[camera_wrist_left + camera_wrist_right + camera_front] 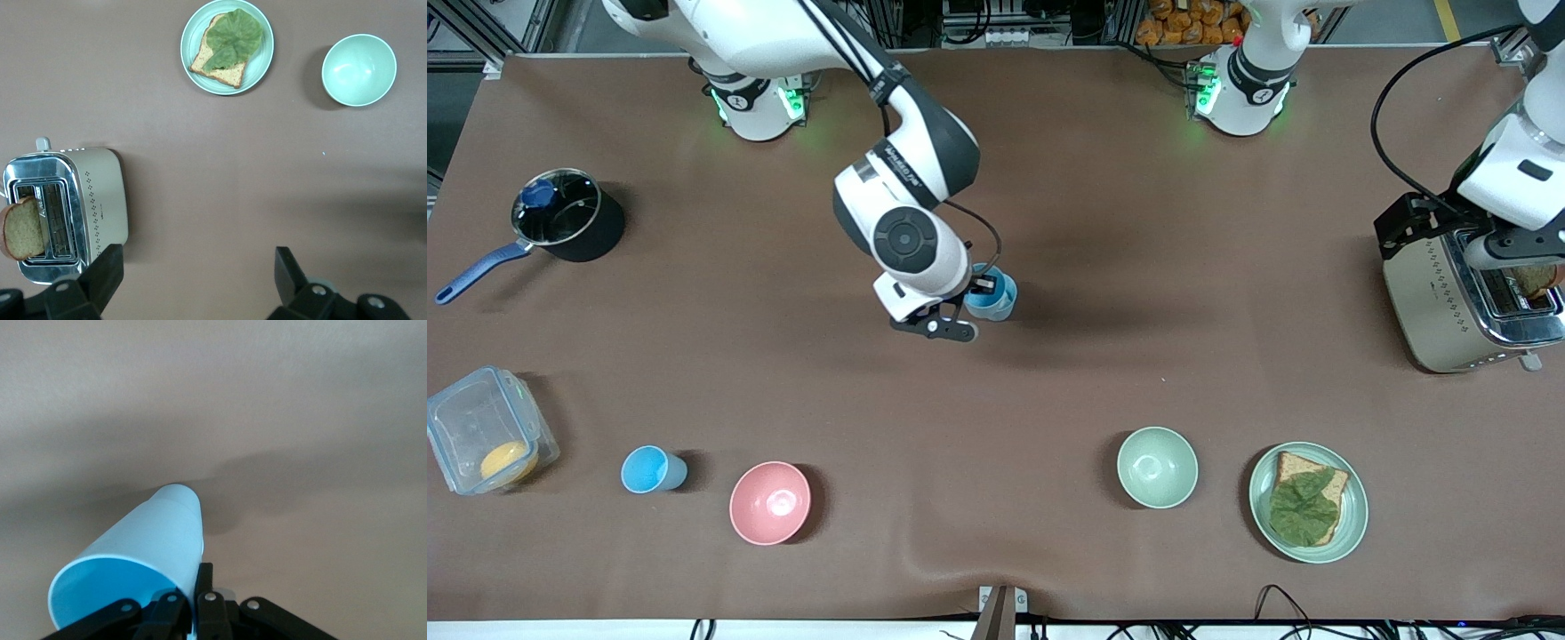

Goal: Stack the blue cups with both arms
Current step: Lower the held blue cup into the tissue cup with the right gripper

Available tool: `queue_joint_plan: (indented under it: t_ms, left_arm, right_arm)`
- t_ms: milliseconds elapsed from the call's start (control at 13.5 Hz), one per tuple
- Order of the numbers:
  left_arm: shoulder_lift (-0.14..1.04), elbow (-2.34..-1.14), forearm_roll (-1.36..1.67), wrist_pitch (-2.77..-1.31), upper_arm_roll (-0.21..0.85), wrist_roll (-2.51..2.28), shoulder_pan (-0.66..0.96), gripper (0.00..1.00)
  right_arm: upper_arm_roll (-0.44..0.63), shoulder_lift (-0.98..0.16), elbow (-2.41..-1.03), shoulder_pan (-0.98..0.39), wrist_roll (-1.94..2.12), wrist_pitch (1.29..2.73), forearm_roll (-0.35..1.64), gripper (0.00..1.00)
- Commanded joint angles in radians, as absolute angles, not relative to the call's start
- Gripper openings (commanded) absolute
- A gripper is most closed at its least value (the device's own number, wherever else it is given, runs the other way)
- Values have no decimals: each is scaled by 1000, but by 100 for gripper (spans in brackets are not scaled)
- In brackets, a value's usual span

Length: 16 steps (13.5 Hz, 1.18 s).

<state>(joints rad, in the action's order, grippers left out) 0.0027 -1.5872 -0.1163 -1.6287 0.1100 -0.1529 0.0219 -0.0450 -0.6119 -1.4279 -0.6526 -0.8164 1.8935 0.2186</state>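
The blue cup in my right gripper will be let go inside the other blue cup [998,289] [167,525] that stands below it in the middle of the table.
Two blue cups [992,298] are in the middle of the table, one held over the other, gripped by its wall near the rim in my right gripper [980,288], which is shut on it. In the right wrist view the held cup [143,550] points away from the gripper [197,579], its base toward the other cup below it; I cannot tell whether it touches. A third blue cup [653,469] stands near the front camera toward the right arm's end, beside the pink bowl. My left gripper [1513,251] hangs over the toaster, open and empty [197,275].
A black pot with a blue handle [565,218] and a clear box [482,441] are at the right arm's end. A pink bowl [770,502], a green bowl [1157,467] and a plate with bread and lettuce [1352,511] lie near the front camera. The toaster [1440,302] holds a slice.
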Motion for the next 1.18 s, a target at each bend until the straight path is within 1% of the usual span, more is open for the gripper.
queue_joint_plan:
  t_ms: [0,295,664,1107]
  left_arm:
    - [-17,-1603,-81,-1608,-19,-124,132,100]
    - [-21,-1606,-40,-1589,-35,-126,141,100]
    - [-31,-1606,-26,-1582,-26,-137,137,100]
    - [-29,-1605,-26,-1580,-11,-143,132,100]
  right_arm:
    - [-32,-604,-1465,-672,-838,1928,244,0]
    - [-32,-606,-1486,-686,-841,1951,244,0]
    - [-32,-624,-1488,-710,-873,1979,245,0]
    - [-32,-626,-1486,-713,-871,1977,242,0]
